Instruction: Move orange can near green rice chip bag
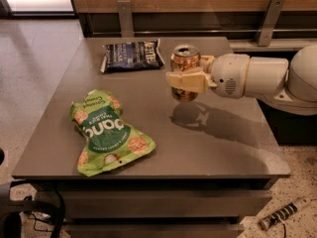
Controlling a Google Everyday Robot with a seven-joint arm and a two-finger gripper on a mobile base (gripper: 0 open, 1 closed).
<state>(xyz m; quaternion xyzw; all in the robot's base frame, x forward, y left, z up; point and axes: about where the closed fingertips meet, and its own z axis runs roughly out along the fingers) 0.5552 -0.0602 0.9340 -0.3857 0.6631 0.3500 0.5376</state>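
Note:
I should let go of the orange can on the grey table, just off the green rice chip bag's near end (183, 133).
My gripper (189, 76) reaches in from the right and is shut on the orange can (185, 63), an amber can with a silver top, held upright above the grey table (218, 148). Its shadow falls on the tabletop just below. The green rice chip bag (108, 131) lies flat on the front left of the table, well to the left of and nearer than the can.
A dark blue chip bag (132, 55) lies at the back of the table, left of the can. A wooden wall with metal brackets (271, 15) runs behind the table. Cables and a striped object (282, 214) lie on the floor below.

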